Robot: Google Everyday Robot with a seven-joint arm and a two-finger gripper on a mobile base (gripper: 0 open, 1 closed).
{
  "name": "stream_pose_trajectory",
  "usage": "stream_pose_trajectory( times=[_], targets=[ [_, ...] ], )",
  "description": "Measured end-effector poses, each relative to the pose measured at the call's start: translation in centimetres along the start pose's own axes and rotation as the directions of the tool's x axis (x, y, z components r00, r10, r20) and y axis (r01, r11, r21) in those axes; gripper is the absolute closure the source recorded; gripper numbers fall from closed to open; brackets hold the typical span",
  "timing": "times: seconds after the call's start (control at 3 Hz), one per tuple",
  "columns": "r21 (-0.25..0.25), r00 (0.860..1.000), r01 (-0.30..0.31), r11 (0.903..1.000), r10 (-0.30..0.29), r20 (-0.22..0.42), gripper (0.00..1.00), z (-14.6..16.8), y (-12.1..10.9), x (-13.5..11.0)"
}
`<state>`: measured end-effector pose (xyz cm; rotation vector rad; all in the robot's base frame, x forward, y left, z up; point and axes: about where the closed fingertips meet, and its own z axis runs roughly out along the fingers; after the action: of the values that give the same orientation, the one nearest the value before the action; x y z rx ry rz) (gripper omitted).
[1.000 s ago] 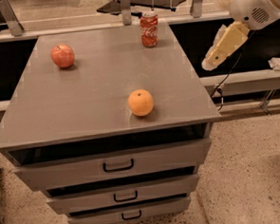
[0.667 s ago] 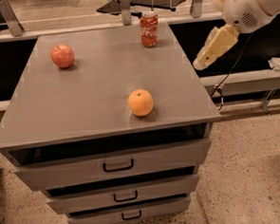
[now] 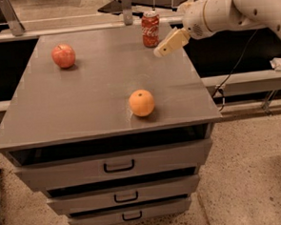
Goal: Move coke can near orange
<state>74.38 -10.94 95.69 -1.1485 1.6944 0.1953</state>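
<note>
My gripper should close around the middle of the red coke can point(image 3: 151, 30), about halfway between its top and bottom, to take it toward the orange.
The red coke can point(image 3: 150, 29) stands upright near the far right edge of the grey cabinet top point(image 3: 82, 99). The orange point(image 3: 142, 103) lies toward the front right of the top, well apart from the can. My gripper point(image 3: 166, 47) comes in from the right on a white arm point(image 3: 229, 8) and hovers just right of the can and a little nearer than it, not touching it.
A reddish-pink apple point(image 3: 63, 55) lies at the far left of the top. The cabinet has three drawers point(image 3: 119, 166) below. Rails and chair bases stand behind it. A cable point(image 3: 233, 70) hangs to the right.
The arm has swung left and inward over the table's right edge, bringing my gripper from off the table to just beside the can. Can, orange and apple have not moved.
</note>
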Motion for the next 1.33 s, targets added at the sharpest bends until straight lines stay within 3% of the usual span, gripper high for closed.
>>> stream_pose_trajectory(
  times=[0.33, 0.67, 1.0, 1.33],
  targets=[
    [0.028, 0.993, -0.064, 0.9975, 0.061, 0.104, 0.00, 3.9, -3.4, 0.2],
    [0.036, 0.969, -0.146, 0.9886, 0.136, 0.205, 0.00, 6.8, -6.3, 0.1],
    [0.031, 0.945, -0.216, 0.9760, 0.201, 0.257, 0.00, 9.1, -8.1, 0.1],
    [0.039, 0.943, -0.256, 0.9659, 0.241, 0.228, 0.00, 11.0, -8.7, 0.2]
  ],
)
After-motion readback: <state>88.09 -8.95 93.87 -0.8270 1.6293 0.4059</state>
